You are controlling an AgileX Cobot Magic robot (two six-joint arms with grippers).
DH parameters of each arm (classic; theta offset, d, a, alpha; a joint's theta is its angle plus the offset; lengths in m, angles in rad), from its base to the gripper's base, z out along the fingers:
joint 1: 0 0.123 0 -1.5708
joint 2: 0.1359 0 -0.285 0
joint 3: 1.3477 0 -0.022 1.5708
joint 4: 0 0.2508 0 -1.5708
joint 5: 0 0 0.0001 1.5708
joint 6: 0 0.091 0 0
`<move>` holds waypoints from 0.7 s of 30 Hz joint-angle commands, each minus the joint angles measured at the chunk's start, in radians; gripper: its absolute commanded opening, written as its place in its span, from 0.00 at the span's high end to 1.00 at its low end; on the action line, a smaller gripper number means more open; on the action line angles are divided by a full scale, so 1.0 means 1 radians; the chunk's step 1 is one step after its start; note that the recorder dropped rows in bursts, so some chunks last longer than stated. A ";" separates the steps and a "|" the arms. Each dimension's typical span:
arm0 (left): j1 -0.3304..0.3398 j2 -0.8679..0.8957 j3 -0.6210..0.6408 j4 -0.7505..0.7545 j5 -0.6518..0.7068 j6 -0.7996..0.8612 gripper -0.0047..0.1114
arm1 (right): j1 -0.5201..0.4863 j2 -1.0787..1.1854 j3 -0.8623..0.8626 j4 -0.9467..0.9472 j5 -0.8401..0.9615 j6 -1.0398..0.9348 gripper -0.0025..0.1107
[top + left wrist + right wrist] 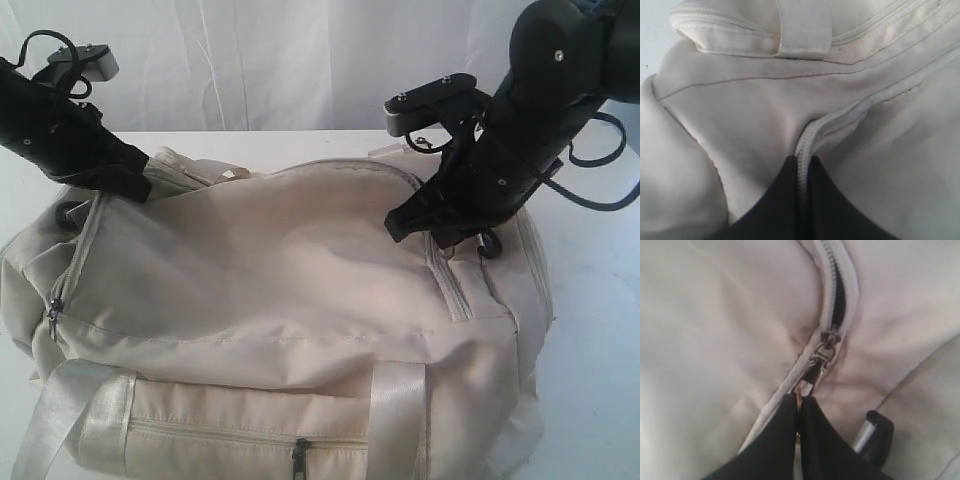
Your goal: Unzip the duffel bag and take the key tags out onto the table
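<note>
My right gripper is going to let go of the zipper pull just past the top zipper's near end (pixel 494 384), next to the pale webbing strap.
The cream duffel bag (pixel 280 300) fills the table's front and middle. My left gripper (pixel 140 180) presses into its far left end, shut on a ridge of closed zipper tape (pixel 802 150). My right gripper (pixel 440 235) sits at the bag's right end, shut on the dark metal zipper pull (pixel 812 375) of the top zipper. Past the slider (pixel 830 337) a short dark slit of opened zipper (pixel 839 295) shows. The key tags are hidden from every view.
A front pocket zipper with a dark pull (pixel 298 455) and pale webbing straps (pixel 395 420) face the near edge. A side pull (pixel 53 315) hangs at the left. The white table (pixel 600 330) shows to the right, white curtain behind.
</note>
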 commanded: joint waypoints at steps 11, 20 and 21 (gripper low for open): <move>0.000 -0.007 -0.002 -0.028 0.052 0.007 0.96 | -0.010 -0.082 0.107 0.091 0.106 -0.047 0.98; 0.000 -0.007 -0.002 -0.028 0.052 0.007 0.96 | -0.010 -0.236 0.180 0.135 0.125 -0.064 0.98; 0.000 -0.007 -0.002 -0.028 0.052 0.007 0.96 | -0.010 -0.259 0.185 0.140 0.137 -0.064 0.98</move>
